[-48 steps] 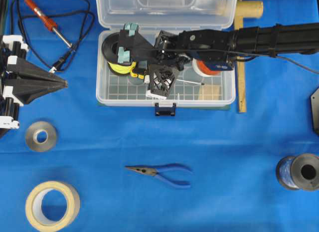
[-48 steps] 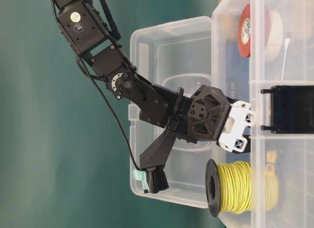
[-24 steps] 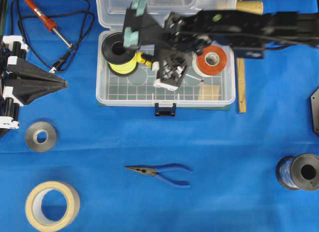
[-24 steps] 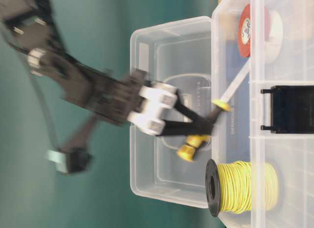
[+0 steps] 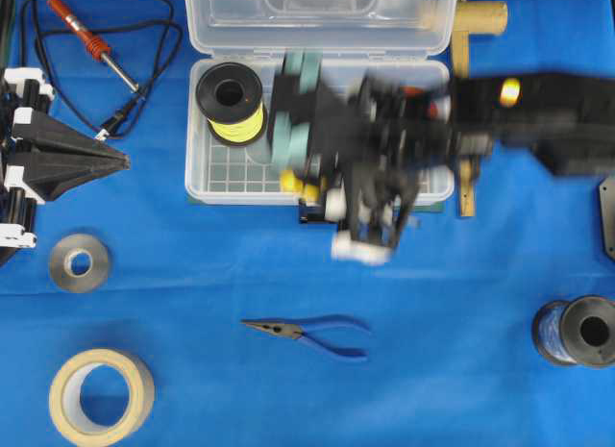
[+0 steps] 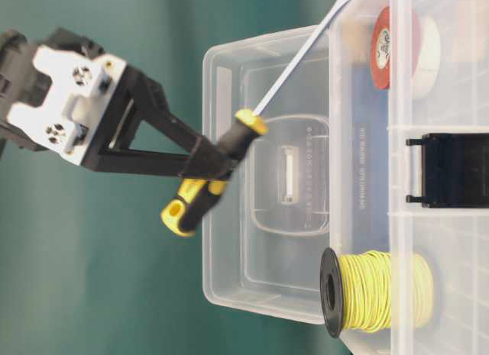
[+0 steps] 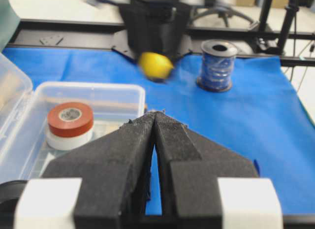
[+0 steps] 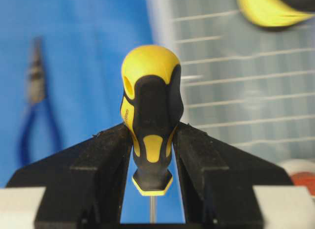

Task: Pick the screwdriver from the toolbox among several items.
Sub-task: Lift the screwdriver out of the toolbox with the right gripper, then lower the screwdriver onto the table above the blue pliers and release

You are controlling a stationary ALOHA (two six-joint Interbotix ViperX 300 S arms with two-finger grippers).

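Next, I let go of the screwdriver with my right gripper on the table (image 5: 319,293) (image 8: 75,127) between the blue pliers and the toolbox, close alongside the pliers.
My right gripper (image 5: 303,183) is shut on the screwdriver (image 5: 291,181), gripping its yellow-and-black handle (image 8: 150,115). It holds it in the air above the front edge of the open clear toolbox (image 5: 202,192), motion-blurred in the overhead view. In the table-level view the screwdriver (image 6: 210,175) is clear of the toolbox (image 6: 359,179), its silver shaft slanting up toward the box. The handle's yellow end also shows in the left wrist view (image 7: 155,65). My left gripper (image 5: 120,161) is shut and empty at the left table edge, just left of the box.
A yellow wire spool (image 5: 229,101) and red tape (image 7: 70,118) sit in the toolbox. Blue pliers (image 5: 312,332) lie in front of it. A red soldering iron (image 5: 86,38), grey roll (image 5: 79,262), masking tape (image 5: 101,397), blue wire spool (image 5: 577,332) and wooden mallet (image 5: 466,192) lie around.
My right gripper has closed on the screwdriver inside the toolbox, lifted it out and swung it toward the box's front edge. The left arm has not moved.
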